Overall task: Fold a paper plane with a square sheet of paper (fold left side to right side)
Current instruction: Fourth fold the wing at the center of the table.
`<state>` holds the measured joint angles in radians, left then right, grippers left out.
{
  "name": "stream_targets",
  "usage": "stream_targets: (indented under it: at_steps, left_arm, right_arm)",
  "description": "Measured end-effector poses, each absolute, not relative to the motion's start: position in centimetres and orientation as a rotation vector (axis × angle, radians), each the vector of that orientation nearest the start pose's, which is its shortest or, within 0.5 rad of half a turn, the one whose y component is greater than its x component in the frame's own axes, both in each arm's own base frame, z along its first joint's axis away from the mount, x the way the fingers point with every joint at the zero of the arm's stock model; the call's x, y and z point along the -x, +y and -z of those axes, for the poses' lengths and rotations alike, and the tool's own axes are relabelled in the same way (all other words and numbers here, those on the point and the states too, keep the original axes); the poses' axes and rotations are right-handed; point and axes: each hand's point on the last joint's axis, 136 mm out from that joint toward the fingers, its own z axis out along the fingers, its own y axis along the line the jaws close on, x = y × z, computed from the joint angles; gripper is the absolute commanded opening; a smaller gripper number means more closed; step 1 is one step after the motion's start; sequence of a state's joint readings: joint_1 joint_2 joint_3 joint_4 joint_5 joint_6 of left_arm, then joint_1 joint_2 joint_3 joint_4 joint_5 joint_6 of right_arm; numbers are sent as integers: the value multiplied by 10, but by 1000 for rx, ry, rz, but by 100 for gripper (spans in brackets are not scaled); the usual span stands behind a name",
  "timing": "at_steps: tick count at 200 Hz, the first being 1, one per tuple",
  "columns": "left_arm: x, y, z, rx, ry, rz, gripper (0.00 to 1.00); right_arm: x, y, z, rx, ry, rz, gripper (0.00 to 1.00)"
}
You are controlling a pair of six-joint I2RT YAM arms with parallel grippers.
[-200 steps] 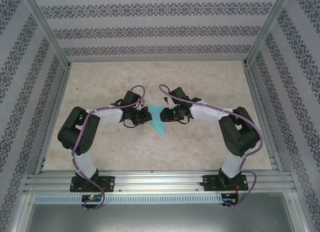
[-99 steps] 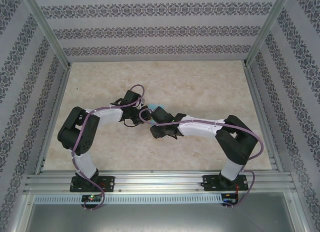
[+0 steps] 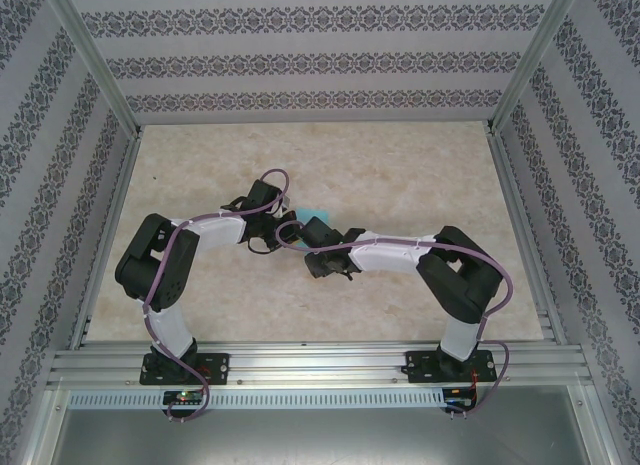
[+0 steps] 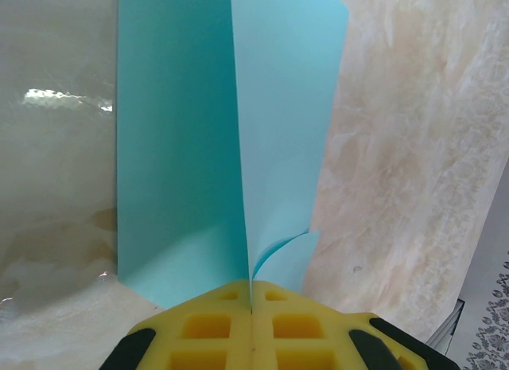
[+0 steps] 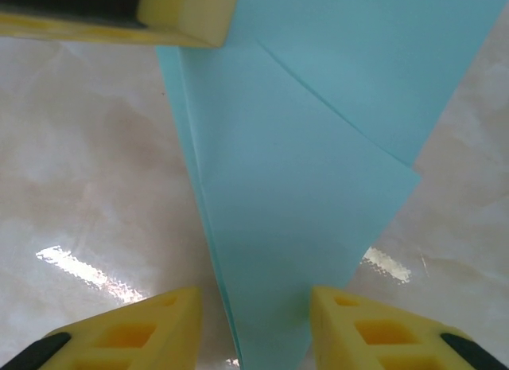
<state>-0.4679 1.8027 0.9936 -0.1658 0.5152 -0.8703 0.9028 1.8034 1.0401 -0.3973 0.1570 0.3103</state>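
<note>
Next, I pinch the paper's loose narrow tip with my right gripper before my left gripper, now alone in holding the paper, retakes the crease [image 4: 246,247].
The teal-blue paper [image 4: 199,147] is folded into a narrow pointed shape with a raised centre crease, and one flap [image 4: 286,107] stands up from it. My left gripper [image 4: 251,306] is shut on the paper's near end at that crease. My right gripper [image 5: 254,330] is open, its yellow fingers [image 5: 131,330] either side of the paper's narrow tip [image 5: 274,306], and the left gripper's pad [image 5: 187,16] shows beyond. From above, both grippers meet mid-table, the left [image 3: 283,228] and the right [image 3: 312,245], leaving only a sliver of paper [image 3: 317,213] uncovered.
The beige marbled table [image 3: 400,165] is bare around the arms. Patterned walls and aluminium frame posts [image 3: 100,75] enclose it on three sides, and a rail [image 3: 320,360] runs along the near edge.
My right arm has swung left and towards the near edge, bringing its gripper over the paper's point and hiding most of the paper from above. The left arm has stayed put.
</note>
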Motion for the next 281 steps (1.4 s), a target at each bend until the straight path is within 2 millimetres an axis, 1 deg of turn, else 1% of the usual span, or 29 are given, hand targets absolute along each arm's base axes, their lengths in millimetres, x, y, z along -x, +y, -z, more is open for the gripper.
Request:
stream_targets:
  at_steps: [63, 100, 114, 127, 147, 166, 176, 203, 232, 246, 270, 281]
  left_arm:
    - [-338, -266, -55, 333, 2768, 1108, 5]
    - [-339, -267, -57, 332, 2769, 1108, 11]
    - [-340, -268, -59, 328, 2769, 1107, 17]
    - [-342, -267, -61, 322, 2766, 1089, 25]
    - [-344, -262, -59, 325, 2777, 1048, 36]
    - [-344, -257, -59, 331, 2789, 1013, 44]
    - [-345, -254, -59, 329, 2797, 999, 50]
    - [-347, -243, -64, 349, 2799, 965, 59]
    - [-350, -233, -75, 356, 2777, 943, 60]
    - [-351, -233, -76, 354, 2773, 947, 56]
    - [-350, -234, -77, 352, 2774, 957, 52]
    - [-350, -235, -78, 350, 2773, 966, 49]
  right_arm:
    - [-266, 294, -16, 763, 2616, -135, 26]
    - [-266, 295, -15, 767, 2619, -147, 18]
    - [-266, 295, -14, 767, 2623, -153, 16]
    - [-269, 295, -15, 752, 2625, -165, 15]
    - [-272, 298, -16, 742, 2618, -193, 15]
    - [-275, 300, -18, 727, 2615, -219, 15]
    - [-276, 301, -19, 722, 2611, -237, 15]
    - [-282, 309, -24, 710, 2581, -285, 15]
    - [-288, 319, -32, 703, 2539, -325, 16]
    - [-289, 320, -34, 702, 2529, -334, 17]
    - [-289, 320, -34, 710, 2528, -334, 19]
    - [-289, 320, -35, 709, 2528, -333, 19]
